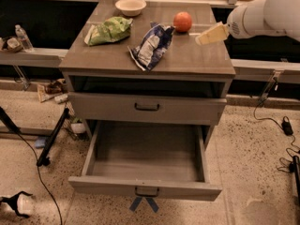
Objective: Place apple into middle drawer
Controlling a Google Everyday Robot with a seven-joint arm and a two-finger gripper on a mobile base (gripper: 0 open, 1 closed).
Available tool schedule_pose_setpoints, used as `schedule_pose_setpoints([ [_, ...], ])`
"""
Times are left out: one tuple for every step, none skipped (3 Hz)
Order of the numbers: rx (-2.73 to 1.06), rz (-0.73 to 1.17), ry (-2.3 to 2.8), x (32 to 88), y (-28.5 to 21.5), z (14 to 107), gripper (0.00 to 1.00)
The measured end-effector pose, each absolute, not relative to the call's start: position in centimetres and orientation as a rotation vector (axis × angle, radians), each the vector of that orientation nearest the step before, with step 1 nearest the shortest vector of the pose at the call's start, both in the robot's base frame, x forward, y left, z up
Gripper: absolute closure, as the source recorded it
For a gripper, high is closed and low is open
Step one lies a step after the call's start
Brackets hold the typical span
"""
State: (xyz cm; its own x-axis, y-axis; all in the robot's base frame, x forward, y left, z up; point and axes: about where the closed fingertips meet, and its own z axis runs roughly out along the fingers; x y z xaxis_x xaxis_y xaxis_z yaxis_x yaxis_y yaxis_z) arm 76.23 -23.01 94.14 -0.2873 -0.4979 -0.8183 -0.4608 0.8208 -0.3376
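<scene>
The gripper needs to close around the middle of the orange-red apple (183, 22) at the cabinet top's back, as it belongs in the middle drawer.
The apple (183, 21), orange-red and round, sits on the cabinet top (197, 60) at the back right. The middle drawer (147, 156) is pulled wide open below, and nothing lies in it. Its front with the small black handle (146, 191) faces me. My gripper (209, 34), cream-coloured on a white arm, comes in from the right. It hovers over the cabinet top just right of the apple and slightly nearer to me, a small gap apart from it.
A blue-and-white chip bag (151, 46), a green bag (108, 30) and a cream bowl (131, 6) lie on the cabinet top left of the apple. The upper handled drawer (146, 107) is closed. Cables (281, 125) and a black stand leg (52, 137) lie on the floor.
</scene>
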Motion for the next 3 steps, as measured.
schedule_pose_setpoints([
  [-0.591, -0.008, 1.887, 81.0, -23.8, 93.5, 0.0],
  [-0.532, 0.065, 1.858, 85.4, -22.6, 92.4, 0.0],
  [-0.485, 0.148, 1.817, 89.4, -21.2, 91.9, 0.0],
])
